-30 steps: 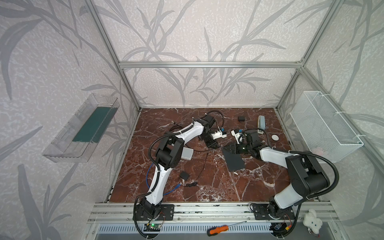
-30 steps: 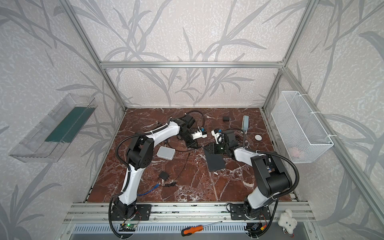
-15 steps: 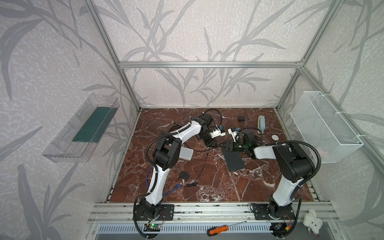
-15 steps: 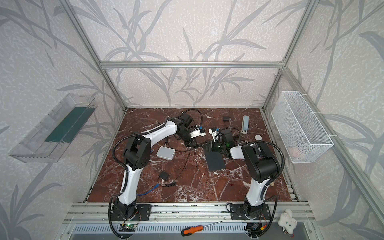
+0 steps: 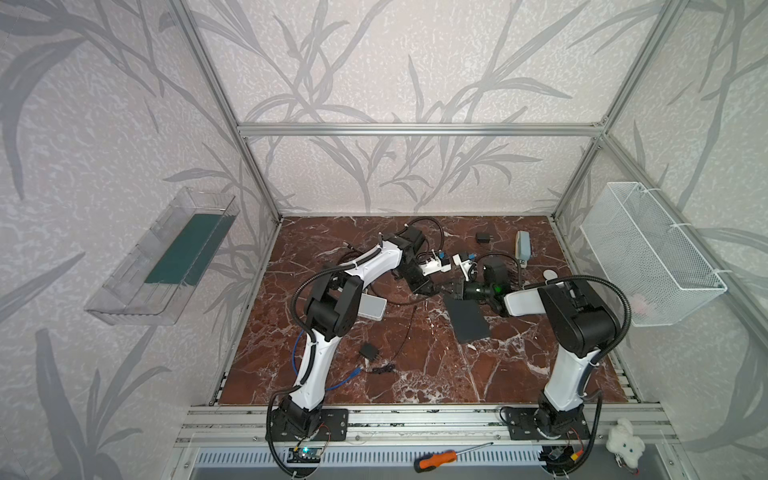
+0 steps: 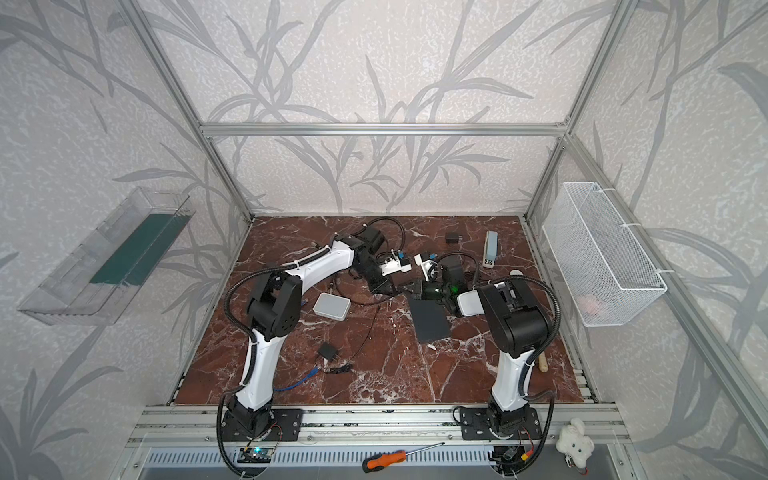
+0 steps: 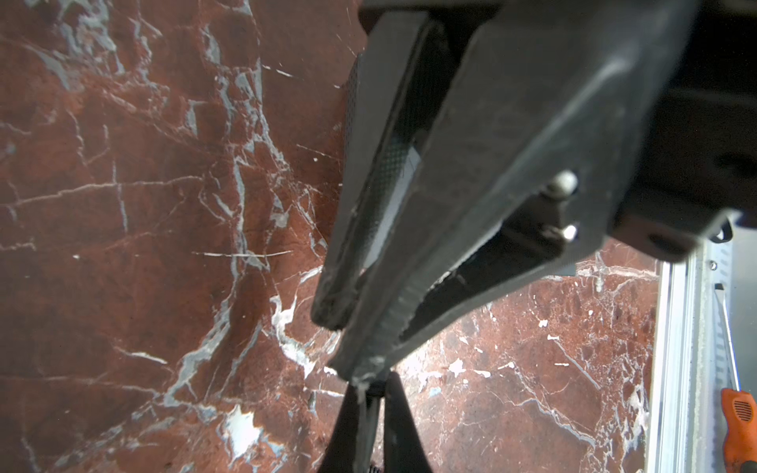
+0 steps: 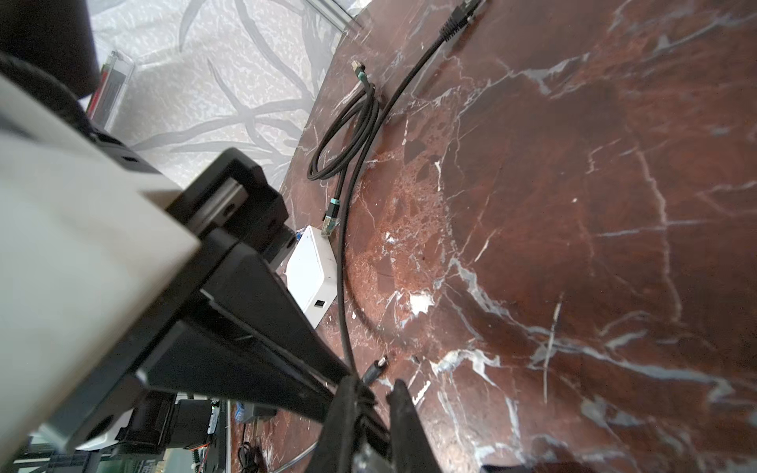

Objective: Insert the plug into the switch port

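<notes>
I should open my left gripper and take the plug's black sleeve (image 7: 376,388) while my right gripper steadies the plug, because my left gripper now pinches the cord behind the plug.
My two grippers meet tip to tip above the middle of the marble floor. The left gripper (image 5: 432,289) (image 7: 370,393) is shut on the black network cable just behind the plug (image 8: 375,370). The right gripper (image 5: 451,288) (image 8: 375,389) has closed to a narrow gap at the plug's rear, and another cord's metal-tipped plug lies loose on the marble past its fingertips. The white switch (image 5: 371,307) (image 8: 312,274) lies flat to the left, with its port (image 8: 319,304) in the side wall facing the grippers. The cord trails off to the back left.
A dark grey slab (image 5: 467,318) lies under the right wrist. A coiled thicker black cable (image 8: 348,135) lies beyond the switch and a blue cable (image 5: 345,380) near the left arm's base. An adapter (image 5: 482,237) and a grey device (image 5: 523,245) are at the back.
The right arm has swung in leftward, bringing its gripper up to the left gripper's tips, and its jaws have closed from about half open. The left gripper still holds the cord.
</notes>
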`<action>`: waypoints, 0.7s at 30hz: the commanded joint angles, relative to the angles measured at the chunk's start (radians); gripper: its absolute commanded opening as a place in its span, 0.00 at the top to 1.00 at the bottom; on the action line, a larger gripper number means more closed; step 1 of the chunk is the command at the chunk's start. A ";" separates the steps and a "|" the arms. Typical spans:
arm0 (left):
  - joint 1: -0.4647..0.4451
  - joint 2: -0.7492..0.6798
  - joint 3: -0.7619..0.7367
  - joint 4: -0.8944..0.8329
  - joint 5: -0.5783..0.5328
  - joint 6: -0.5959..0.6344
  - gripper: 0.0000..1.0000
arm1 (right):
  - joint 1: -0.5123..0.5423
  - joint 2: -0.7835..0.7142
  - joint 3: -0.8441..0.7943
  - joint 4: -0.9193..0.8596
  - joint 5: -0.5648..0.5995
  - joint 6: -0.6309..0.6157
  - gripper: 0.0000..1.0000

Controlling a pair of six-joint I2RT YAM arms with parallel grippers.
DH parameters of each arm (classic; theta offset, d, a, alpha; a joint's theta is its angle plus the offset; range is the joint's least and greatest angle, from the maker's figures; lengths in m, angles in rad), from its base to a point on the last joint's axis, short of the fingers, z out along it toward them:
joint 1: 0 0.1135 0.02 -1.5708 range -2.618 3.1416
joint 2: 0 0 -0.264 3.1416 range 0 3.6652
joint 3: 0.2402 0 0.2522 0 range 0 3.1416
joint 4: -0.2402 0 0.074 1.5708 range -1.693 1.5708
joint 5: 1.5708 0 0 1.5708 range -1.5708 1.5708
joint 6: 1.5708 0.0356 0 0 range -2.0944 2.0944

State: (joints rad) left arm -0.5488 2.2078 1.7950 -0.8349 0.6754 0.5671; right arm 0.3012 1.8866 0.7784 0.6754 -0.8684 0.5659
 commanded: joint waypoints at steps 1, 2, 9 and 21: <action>0.008 -0.036 -0.009 0.018 -0.005 -0.014 0.87 | -0.002 -0.009 -0.008 0.027 -0.007 0.059 0.93; 0.009 -0.038 -0.015 0.030 -0.014 -0.020 0.85 | -0.002 -0.016 -0.008 0.006 -0.006 0.064 0.95; 0.003 -0.105 -0.144 0.219 -0.040 -0.124 0.57 | -0.002 -0.079 0.059 -0.338 0.084 0.164 0.97; -0.085 -0.143 -0.309 0.552 -0.201 -0.190 0.53 | -0.002 -0.047 0.252 -0.704 0.078 0.224 0.99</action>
State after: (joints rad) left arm -0.6201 2.1181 1.5242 -0.4164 0.5247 0.4026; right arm 0.3008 1.8454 0.9855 0.1123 -0.7845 0.7826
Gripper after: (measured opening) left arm 0.474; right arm 0.145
